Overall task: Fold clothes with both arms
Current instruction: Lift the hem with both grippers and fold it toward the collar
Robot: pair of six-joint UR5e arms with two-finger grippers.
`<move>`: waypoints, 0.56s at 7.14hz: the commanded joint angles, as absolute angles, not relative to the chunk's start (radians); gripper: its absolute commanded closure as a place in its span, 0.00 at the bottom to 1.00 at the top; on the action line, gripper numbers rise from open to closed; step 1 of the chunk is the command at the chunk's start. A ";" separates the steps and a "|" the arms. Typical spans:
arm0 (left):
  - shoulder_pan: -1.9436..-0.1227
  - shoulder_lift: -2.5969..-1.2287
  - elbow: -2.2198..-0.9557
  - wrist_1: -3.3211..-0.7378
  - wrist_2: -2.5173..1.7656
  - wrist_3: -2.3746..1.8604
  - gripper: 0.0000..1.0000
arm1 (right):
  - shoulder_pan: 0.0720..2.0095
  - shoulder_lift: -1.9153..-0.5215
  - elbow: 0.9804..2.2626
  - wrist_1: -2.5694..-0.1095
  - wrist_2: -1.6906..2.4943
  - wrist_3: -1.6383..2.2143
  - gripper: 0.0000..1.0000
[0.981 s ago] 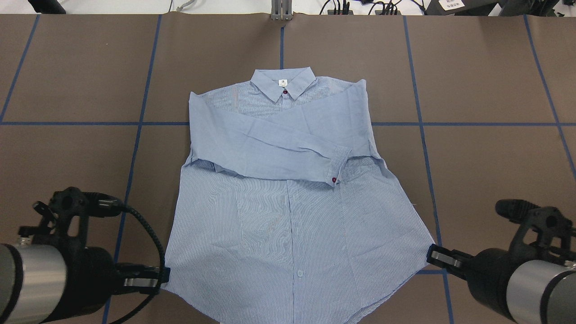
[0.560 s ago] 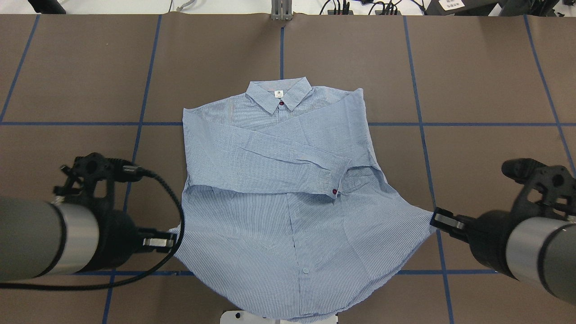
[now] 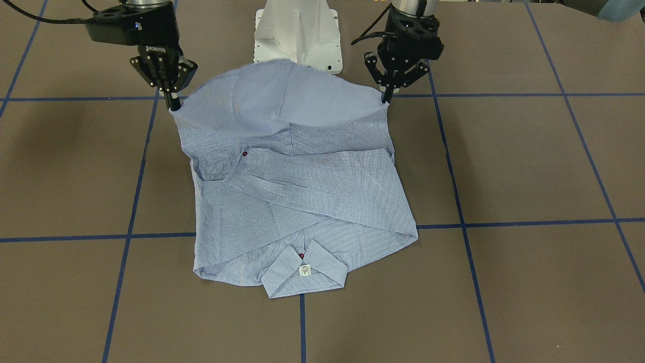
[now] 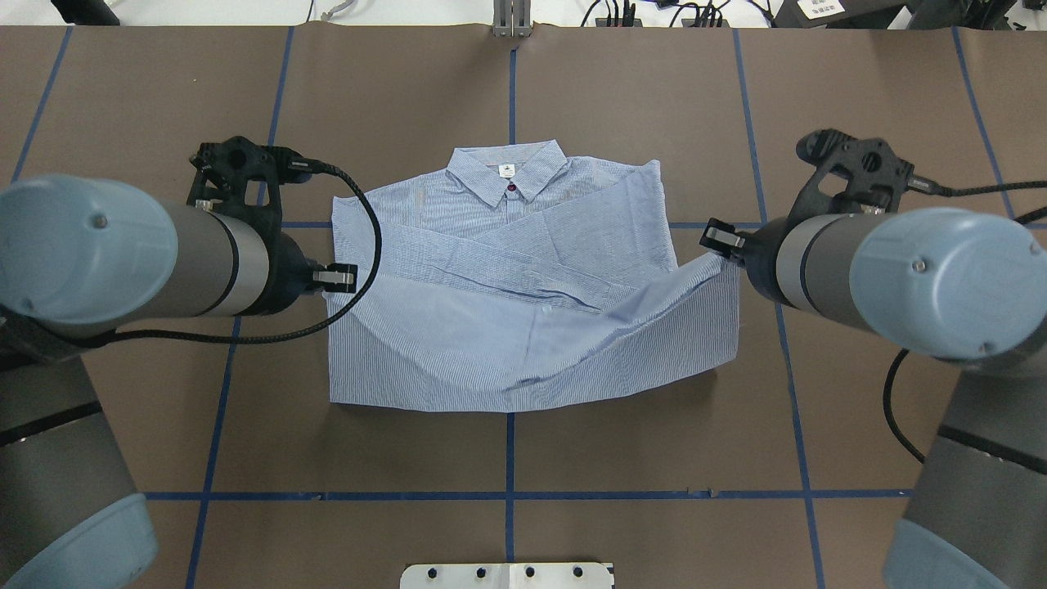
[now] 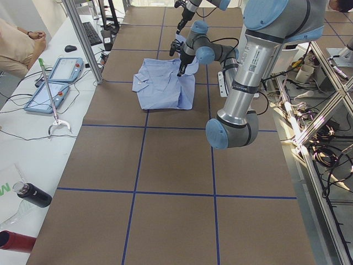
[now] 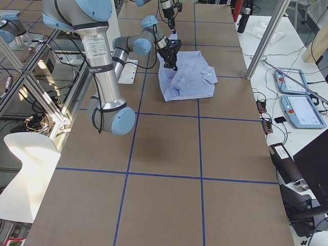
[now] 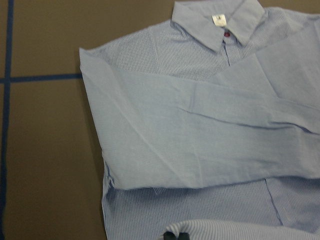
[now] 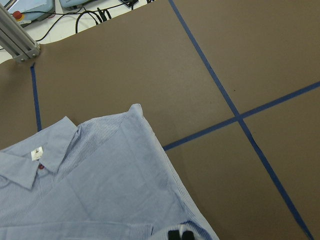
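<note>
Next, my left gripper lets go of the hem corner at the edge of the shirt's shoulder corner [image 3: 413, 245] [image 7: 85, 46] on its own side.
The light blue striped shirt [image 4: 507, 245] lies front up at the table's middle, sleeves folded across its chest and collar [image 4: 507, 168] at the far side. My left gripper [image 4: 337, 280] is shut on the left hem corner. My right gripper [image 4: 718, 240] is shut on the right hem corner. Both hold the hem raised over the shirt's middle, so the lower half doubles back and sags between them. In the front-facing view the left gripper [image 3: 385, 97] and right gripper [image 3: 174, 105] pinch the lifted hem [image 3: 272, 96]. Each wrist view shows closed fingertips [image 7: 175, 235] [image 8: 179, 234] on cloth.
The white pedestal base [image 3: 297, 35] stands at the robot's side of the table. Blue tape lines [image 4: 509, 458] cross the brown table cover. An aluminium post [image 4: 511, 20] stands at the far edge. Tablets [image 5: 55, 83] and a bottle [image 5: 33, 194] lie beside the table.
Both grippers have risen and carried the hem corners away from the robot toward the collar. The shirt's lower half is now held up, not yet laid over the folded sleeves.
</note>
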State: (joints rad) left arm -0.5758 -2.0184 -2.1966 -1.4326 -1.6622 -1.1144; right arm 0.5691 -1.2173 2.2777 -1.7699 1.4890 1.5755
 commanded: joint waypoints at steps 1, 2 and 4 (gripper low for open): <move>-0.617 -2.084 -2.047 -1.489 -1.611 -1.098 1.00 | 0.647 -1.070 2.071 -1.749 1.513 1.536 1.00; -0.641 -2.086 -1.926 -1.625 -1.605 -1.098 1.00 | 0.676 -1.056 1.998 -1.686 1.513 1.476 1.00; -0.658 -2.117 -1.746 -1.805 -1.603 -1.097 1.00 | 0.704 -1.052 1.851 -1.524 1.514 1.465 1.00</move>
State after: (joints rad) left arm -0.6484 -2.0955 -1.8478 -1.7113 -1.6056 -1.0974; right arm 0.6884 -1.0587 1.9402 -1.6177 1.5126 1.4753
